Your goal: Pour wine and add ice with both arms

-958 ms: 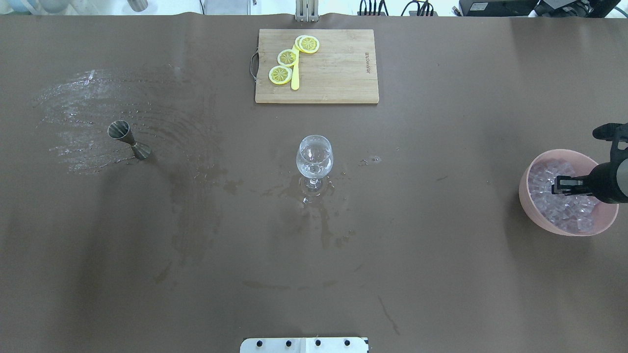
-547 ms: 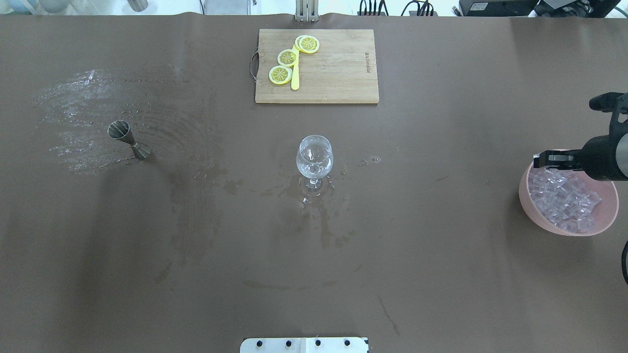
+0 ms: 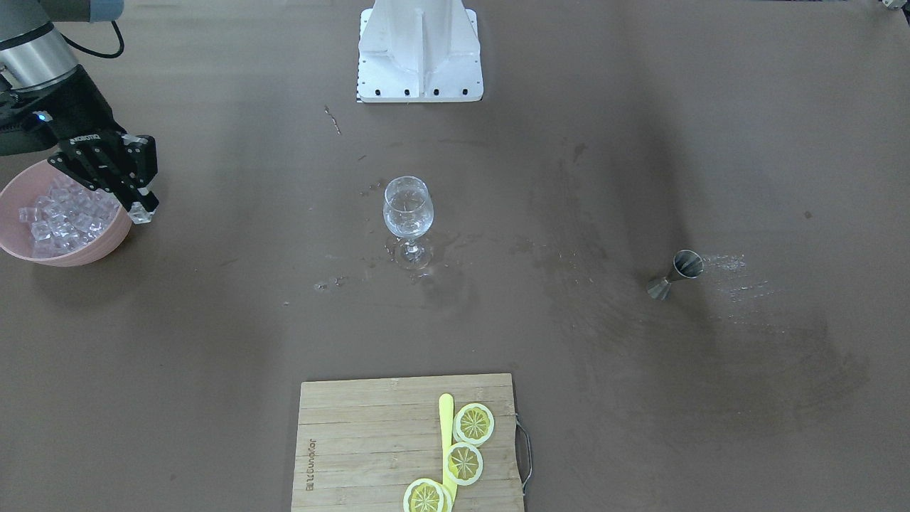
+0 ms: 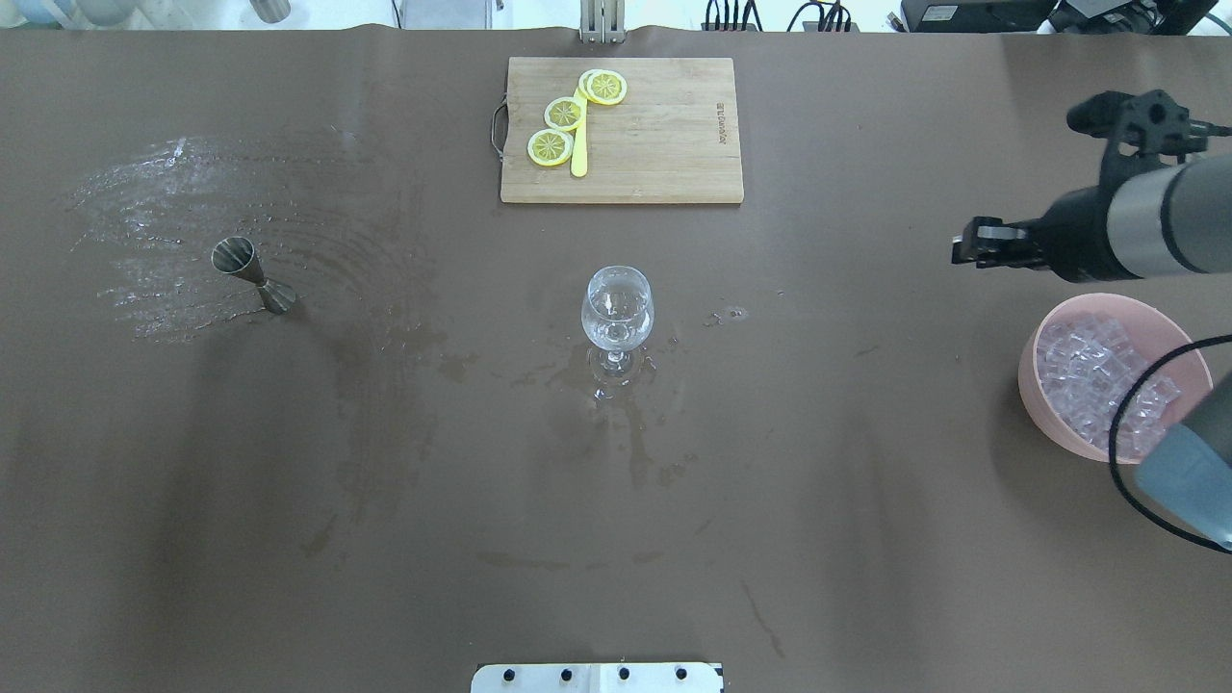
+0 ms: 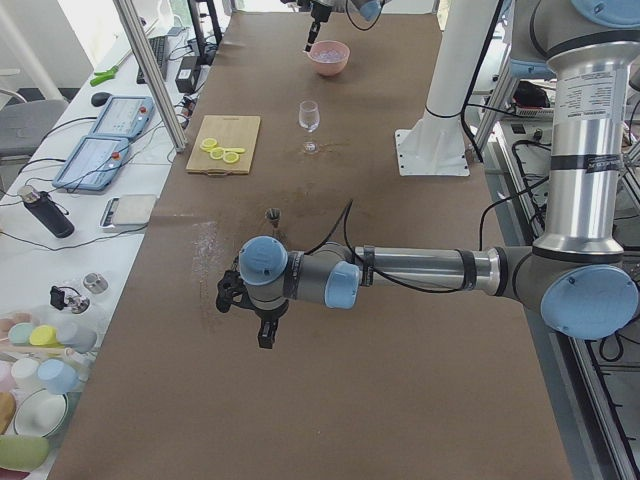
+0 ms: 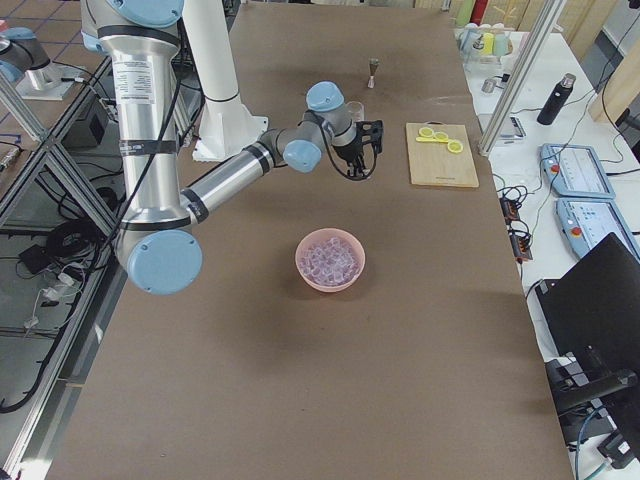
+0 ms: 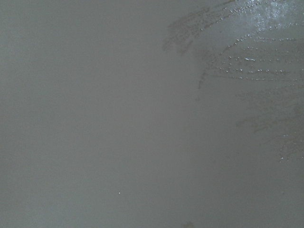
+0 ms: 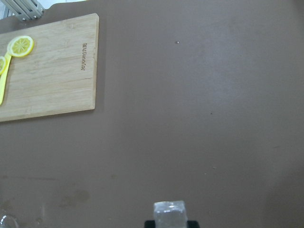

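The robot's right gripper should release the ice cube inside the opening of the stemmed glass (image 3: 405, 188), above that glass's clear liquid.
My right gripper (image 3: 139, 208) is shut on one clear ice cube (image 3: 141, 216). It holds the cube in the air just past the rim of the pink bowl (image 3: 78, 254), on the glass's side. The cube also shows in the right wrist view (image 8: 169, 213). In the overhead view the right gripper (image 4: 964, 246) is beyond the bowl (image 4: 1034, 390), which holds many ice cubes (image 4: 1097, 371). The stemmed glass (image 4: 617, 308) stands upright mid-table with clear liquid in it. My left gripper (image 5: 266, 336) shows only in the exterior left view, low over the table; I cannot tell whether it is open.
A steel jigger (image 4: 252, 275) stands at the left among wet streaks. A wooden cutting board (image 4: 664, 144) with lemon slices (image 4: 564, 114) and a yellow knife lies at the far middle. Wet patches surround the glass foot. The white stand base (image 3: 419, 64) is at the robot's edge.
My right gripper has risen out of the pink bowl with an ice cube and moved away from the bowl, toward the far side and the glass's side.
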`<state>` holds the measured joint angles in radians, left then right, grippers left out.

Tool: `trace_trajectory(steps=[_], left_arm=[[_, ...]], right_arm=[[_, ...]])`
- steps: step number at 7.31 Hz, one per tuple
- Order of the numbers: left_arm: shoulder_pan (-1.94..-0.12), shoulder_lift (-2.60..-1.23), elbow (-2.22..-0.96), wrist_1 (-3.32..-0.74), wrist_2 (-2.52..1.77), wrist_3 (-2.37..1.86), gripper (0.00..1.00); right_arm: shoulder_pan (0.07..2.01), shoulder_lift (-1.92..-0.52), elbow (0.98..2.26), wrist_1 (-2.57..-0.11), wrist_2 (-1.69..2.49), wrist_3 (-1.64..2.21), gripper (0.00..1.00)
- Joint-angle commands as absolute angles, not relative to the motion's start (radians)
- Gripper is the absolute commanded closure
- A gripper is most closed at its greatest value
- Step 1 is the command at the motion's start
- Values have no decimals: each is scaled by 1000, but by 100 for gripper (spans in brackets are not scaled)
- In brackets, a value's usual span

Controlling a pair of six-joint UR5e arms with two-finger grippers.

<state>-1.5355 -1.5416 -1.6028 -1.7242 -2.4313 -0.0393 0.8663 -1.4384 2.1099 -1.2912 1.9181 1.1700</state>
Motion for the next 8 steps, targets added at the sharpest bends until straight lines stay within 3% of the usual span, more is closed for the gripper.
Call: trace_trajectory(steps=[1, 4, 6, 8], left_arm=[[-1536, -1542, -1601, -1724, -2431, -40, 2], [-1536, -1542, -1595, -1724, -2431, -40, 2], [-1537, -1542, -1595, -1724, -2431, -40, 2], [-1537, -1540, -1594, -1724, -2434, -40, 2]], right_arm=[[775, -1138, 2109, -1673, 1858, 1261, 100], [619, -965, 2067, -1784, 1740, 1402, 100], [585, -795, 1949, -1873, 1720, 1448, 100], [555, -714, 1858, -1873, 1689, 1482, 100]])
